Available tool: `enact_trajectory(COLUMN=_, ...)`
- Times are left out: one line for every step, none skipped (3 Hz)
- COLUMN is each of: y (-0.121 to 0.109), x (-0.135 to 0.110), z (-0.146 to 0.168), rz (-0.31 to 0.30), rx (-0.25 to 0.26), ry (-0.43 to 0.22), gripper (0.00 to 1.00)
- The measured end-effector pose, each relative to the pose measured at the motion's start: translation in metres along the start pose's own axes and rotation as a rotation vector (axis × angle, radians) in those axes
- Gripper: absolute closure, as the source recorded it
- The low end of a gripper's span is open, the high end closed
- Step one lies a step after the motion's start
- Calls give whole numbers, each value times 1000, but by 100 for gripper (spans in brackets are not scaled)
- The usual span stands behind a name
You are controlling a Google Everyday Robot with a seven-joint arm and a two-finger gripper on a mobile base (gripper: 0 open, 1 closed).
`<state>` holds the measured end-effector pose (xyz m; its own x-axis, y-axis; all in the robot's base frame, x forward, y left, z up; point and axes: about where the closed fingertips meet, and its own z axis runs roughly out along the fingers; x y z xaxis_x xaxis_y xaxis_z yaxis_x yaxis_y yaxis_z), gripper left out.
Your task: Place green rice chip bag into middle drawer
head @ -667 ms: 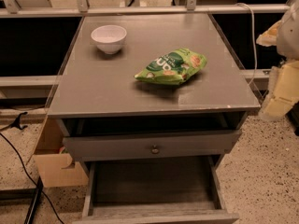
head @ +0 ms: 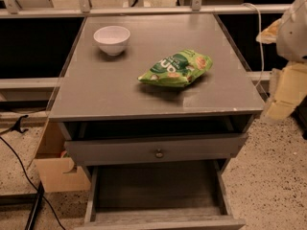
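Next, my gripper goes to the green rice chip bag on the gray cabinet top and closes on the bag's middle [head: 181, 67].
The green rice chip bag [head: 176, 68] lies flat on the gray cabinet top [head: 120, 90], right of center. The middle drawer [head: 158, 195] is pulled out at the bottom of the view, and its long tray holds nothing. The upper drawer [head: 156, 150], with a small round knob, is slightly open above it. My gripper [head: 283, 97] hangs at the right edge of the view, beside the cabinet's right side. It is level with the top's front corner, well right of the bag and touching nothing.
A white bowl [head: 112, 38] stands at the back left of the cabinet top. A cardboard box [head: 55, 169] sits on the floor left of the cabinet, with black cables [head: 19, 162] beside it. A metal rail [head: 144, 9] runs behind the cabinet.
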<state>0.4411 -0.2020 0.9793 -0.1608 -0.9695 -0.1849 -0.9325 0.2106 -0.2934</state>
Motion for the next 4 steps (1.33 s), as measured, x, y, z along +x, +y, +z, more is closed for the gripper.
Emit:
enact_trajectory(y=-8, x=-33, z=22, rz=-85, rx=51, ry=-18, gripper=0)
enact_trajectory(y=-30, x=-71, z=64, rz=-151, rx=113, ry=-75, gripper=0)
enact_trajectory(y=-48, x=-92, z=100, rz=-160, rx=137, ry=-152, gripper=0)
enact_trajectory(y=-64, x=-111, z=134, rz=-165, rx=147, ry=-227, gripper=0)
